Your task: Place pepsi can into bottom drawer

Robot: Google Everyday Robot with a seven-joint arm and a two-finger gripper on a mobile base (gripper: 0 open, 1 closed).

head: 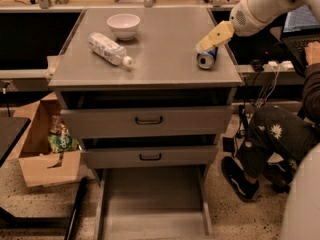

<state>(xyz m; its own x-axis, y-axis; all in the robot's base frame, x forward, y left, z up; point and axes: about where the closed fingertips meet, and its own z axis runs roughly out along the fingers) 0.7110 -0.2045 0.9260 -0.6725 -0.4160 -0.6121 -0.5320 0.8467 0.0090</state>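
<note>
I need to next close my gripper across the blue body of the pepsi can (206, 57), between its silver end and its far end.
The pepsi can (206, 59) lies on its side near the right edge of the grey cabinet top (160, 59), silver end facing the front. My gripper (206, 45) reaches in from the upper right, its yellowish fingers right over the can's far end. The bottom drawer (152, 204) is pulled out at floor level, a wide shallow grey tray with nothing in it.
A clear plastic bottle (109, 49) lies on the top at left, with a white bowl (123, 25) behind it. The two upper drawers (147, 121) are shut. A cardboard box (45, 149) stands at left. A seated person (280, 134) is at right.
</note>
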